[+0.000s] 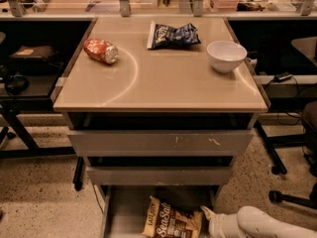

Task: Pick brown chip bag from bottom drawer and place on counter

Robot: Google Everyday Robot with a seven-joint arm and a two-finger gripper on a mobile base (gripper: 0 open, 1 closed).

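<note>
The brown chip bag's end [192, 221] nearest the white arm, inside the open bottom drawer, is the part my gripper needs to close on next.
The brown chip bag [171, 223] with white "Sea Salt" lettering lies in the open bottom drawer [124, 213], toward its right side at the bottom edge of the view. The white arm [262, 224] comes in low from the right. My gripper [208, 221] is at the bag's right edge, level with the drawer; I cannot tell whether it touches the bag. The beige counter [168, 86] with a curved arc mark is above the three drawers.
On the counter lie a red can [100, 51] on its side at the left, a dark blue chip bag [173, 35] at the back and a white bowl [226, 55] at the right. The two upper drawers [158, 143] stand slightly pulled out. A chair base [292, 198] is on the floor at the right.
</note>
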